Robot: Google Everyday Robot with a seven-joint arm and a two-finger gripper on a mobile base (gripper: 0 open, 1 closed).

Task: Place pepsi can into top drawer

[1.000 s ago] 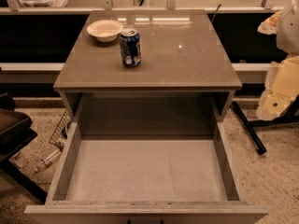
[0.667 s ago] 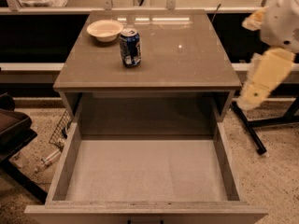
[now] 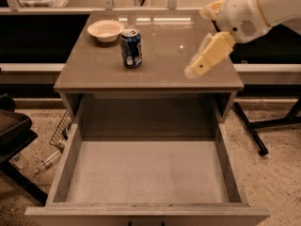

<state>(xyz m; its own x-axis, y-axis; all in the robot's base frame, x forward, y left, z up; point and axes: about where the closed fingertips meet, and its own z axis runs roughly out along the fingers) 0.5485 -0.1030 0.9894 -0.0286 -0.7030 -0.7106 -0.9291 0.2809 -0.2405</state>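
The pepsi can stands upright beside the bowl, so I will close my gripper on its upper half (image 3: pixel 131 44), just below the can's silver top.
The pepsi can (image 3: pixel 131 48), dark blue with a silver top, stands upright on the cabinet top (image 3: pixel 155 65), left of centre. The top drawer (image 3: pixel 66 168) is pulled fully open below, and its pale bottom holds nothing. My gripper (image 3: pixel 200 65), cream-coloured, hangs over the right part of the cabinet top, well to the right of the can and apart from it. It holds nothing that I can see.
A cream bowl (image 3: pixel 106 30) sits on the cabinet top just behind and left of the can. A dark chair (image 3: pixel 11 135) stands at the left, and a wire basket (image 3: pixel 61 128) lies on the floor beside the drawer. Black stand legs (image 3: pixel 251 131) are at the right.
My arm has swung in from the right edge toward the left, and the gripper is now over the right side of the cabinet top. The can, bowl and drawer have not moved.
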